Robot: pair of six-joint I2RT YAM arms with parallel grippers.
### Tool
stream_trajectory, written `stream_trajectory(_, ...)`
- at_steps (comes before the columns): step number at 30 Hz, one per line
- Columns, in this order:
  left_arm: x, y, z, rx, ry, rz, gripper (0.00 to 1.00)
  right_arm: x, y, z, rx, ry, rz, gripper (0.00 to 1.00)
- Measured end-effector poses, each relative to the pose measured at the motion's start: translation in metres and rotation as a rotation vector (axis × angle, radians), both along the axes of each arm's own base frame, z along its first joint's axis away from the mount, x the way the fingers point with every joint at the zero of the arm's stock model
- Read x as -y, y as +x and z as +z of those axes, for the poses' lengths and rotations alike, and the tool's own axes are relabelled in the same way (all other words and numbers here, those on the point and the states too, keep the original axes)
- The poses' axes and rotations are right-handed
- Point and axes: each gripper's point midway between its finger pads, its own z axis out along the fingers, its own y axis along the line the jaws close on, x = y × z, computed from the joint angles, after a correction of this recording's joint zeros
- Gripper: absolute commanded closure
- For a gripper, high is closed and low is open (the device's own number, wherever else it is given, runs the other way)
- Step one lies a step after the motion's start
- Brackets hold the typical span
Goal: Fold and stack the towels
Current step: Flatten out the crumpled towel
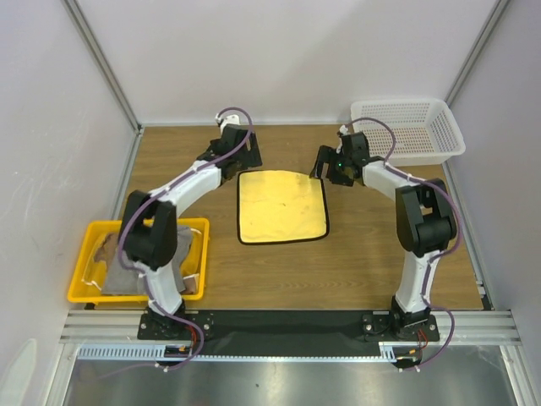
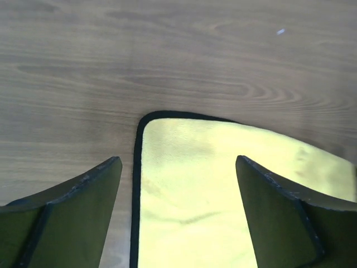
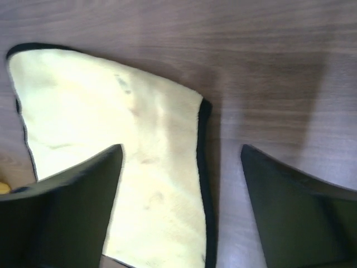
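My right gripper will close on the near corner (image 1: pixel 326 234) of the yellow towel, on the side facing away from the yellow tray.
A plain yellow towel (image 1: pixel 282 206) with a dark hem lies spread flat on the wooden table. My left gripper (image 1: pixel 247 157) hovers open over its far left corner; the left wrist view shows the towel (image 2: pixel 223 195) and its hem between the spread jaws of that gripper (image 2: pixel 178 162). My right gripper (image 1: pixel 328 169) hangs open over the far right corner, and the right wrist view has the towel's edge (image 3: pixel 100 106) running between the jaws of that gripper (image 3: pixel 182 148). Neither holds anything. A grey towel (image 1: pixel 127 279) and a brownish cloth (image 1: pixel 106 249) lie crumpled in the tray.
A yellow plastic tray (image 1: pixel 80 254) sits at the near left beside the left arm's base. A white mesh basket (image 1: pixel 406 131) stands at the far right corner. Walls enclose the table on three sides.
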Motion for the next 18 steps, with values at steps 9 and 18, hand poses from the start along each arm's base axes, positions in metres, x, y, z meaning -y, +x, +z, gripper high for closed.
stream_trajectory(9, 0.025, -0.076, 0.077, 0.143, -0.114, -0.103, 0.00, -0.005, -0.029, 0.111, 0.218, 0.029, 0.018, 0.00)
stream_trajectory(18, 0.010, -0.167, -0.032, -0.108, -0.115, -0.093, 0.07, 0.001, -0.109, 0.039, 0.031, 0.039, -0.018, 0.07)
